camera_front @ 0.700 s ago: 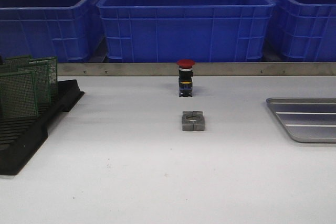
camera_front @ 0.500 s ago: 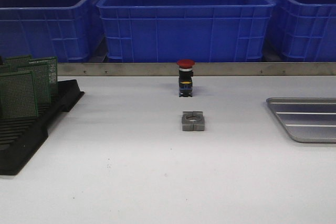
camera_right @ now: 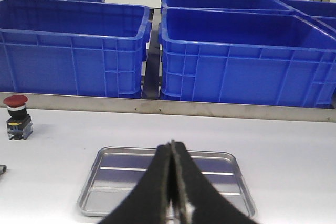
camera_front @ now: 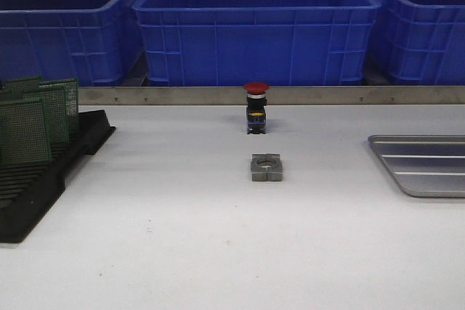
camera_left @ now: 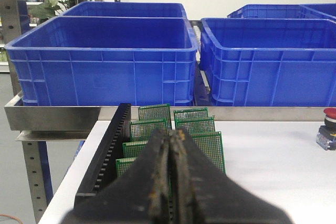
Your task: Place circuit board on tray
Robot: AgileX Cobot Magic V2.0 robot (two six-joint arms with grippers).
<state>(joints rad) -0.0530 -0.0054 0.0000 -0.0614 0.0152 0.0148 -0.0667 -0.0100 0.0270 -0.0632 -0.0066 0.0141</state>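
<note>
The circuit board to take is the nearest one in the black rack's row closer to the push button. My left gripper needs to close on the top edge (camera_front: 17,102) (camera_left: 206,134) of that board.
Several green circuit boards (camera_front: 36,117) stand upright in a black slotted rack (camera_front: 43,179) at the table's left; they also show in the left wrist view (camera_left: 152,124). The silver ribbed tray (camera_front: 425,165) lies at the right edge, empty, and shows in the right wrist view (camera_right: 110,182). My left gripper (camera_left: 170,135) is shut and empty, well short of the boards. My right gripper (camera_right: 171,145) is shut and empty, just short of the tray. Neither gripper shows in the front view.
A red-capped push button (camera_front: 256,107) stands at the table's middle back, with a grey metal clamp block (camera_front: 266,167) in front of it. Large blue bins (camera_front: 254,27) stand behind a metal rail (camera_front: 327,95) along the far edge.
</note>
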